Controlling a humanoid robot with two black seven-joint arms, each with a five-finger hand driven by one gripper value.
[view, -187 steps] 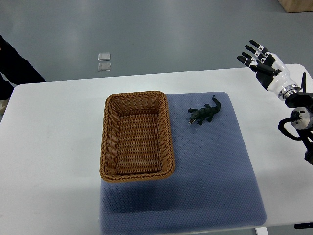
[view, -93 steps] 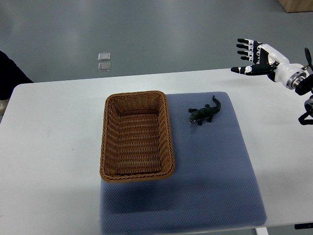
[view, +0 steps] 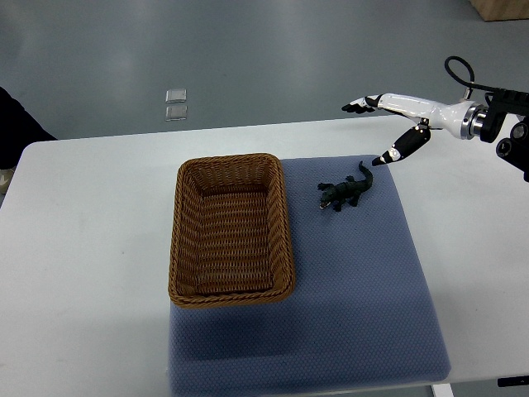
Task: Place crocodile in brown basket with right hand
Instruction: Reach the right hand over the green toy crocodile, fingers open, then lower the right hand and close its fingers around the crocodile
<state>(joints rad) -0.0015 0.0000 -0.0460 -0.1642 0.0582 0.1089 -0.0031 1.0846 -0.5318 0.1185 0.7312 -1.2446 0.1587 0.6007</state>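
My right gripper reaches past the crocodile's tail next and closes around the middle of its body (view: 349, 190), between its legs.
A small dark green toy crocodile (view: 346, 191) lies on the blue mat (view: 355, 281), just right of the brown wicker basket (view: 231, 229). The basket holds nothing. My right hand (view: 374, 131) reaches in from the right edge, hovering above and slightly right of the crocodile's tail. Its fingers are spread, the thumb pointing down toward the tail, and it holds nothing. No left arm shows in the view.
The white table (view: 91, 240) carries the mat and basket. A dark sleeve of a person (view: 16, 124) shows at the far left edge. Grey floor lies beyond the table's far edge.
The right hand has swung in from the table's far right corner toward the left, now extended over the mat near the crocodile. Crocodile and basket have not moved.
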